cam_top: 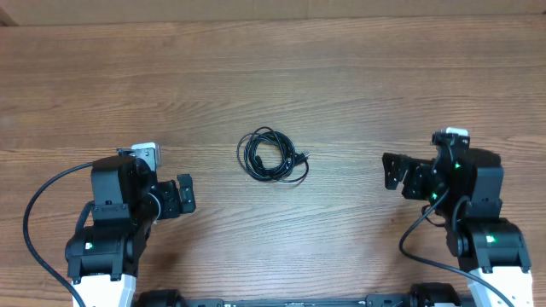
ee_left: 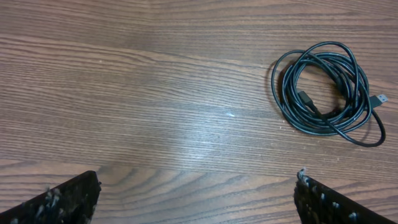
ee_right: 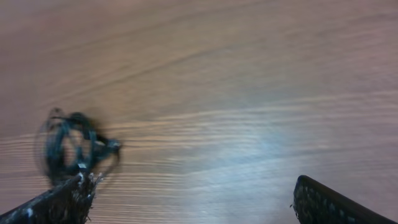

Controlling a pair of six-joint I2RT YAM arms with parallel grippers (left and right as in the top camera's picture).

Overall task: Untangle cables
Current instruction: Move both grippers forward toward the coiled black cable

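Next, I close my left gripper on the cable (cam_top: pixel 263 165) (ee_left: pixel 314 111) next to the dark plug inside the coiled bundle, because that loose end of the cable can be pulled free.
The cables (cam_top: pixel 271 156) are thin black cords coiled into one small bundle with plug ends, lying flat on the wooden table at its middle. The bundle shows at the upper right of the left wrist view (ee_left: pixel 326 92) and, blurred, at the left of the right wrist view (ee_right: pixel 71 144). My left gripper (cam_top: pixel 183 195) is open and empty, to the left of the bundle and a little nearer the front; its fingertips frame bare wood (ee_left: pixel 198 193). My right gripper (cam_top: pixel 392 171) is open and empty, well to the right of the bundle (ee_right: pixel 193 198).
The wooden table (cam_top: pixel 273 77) stretches to a pale far edge at the top of the overhead view. Thick black arm cables loop beside both arm bases, one at the front left (cam_top: pixel 34 213) and one at the front right (cam_top: pixel 414 230).
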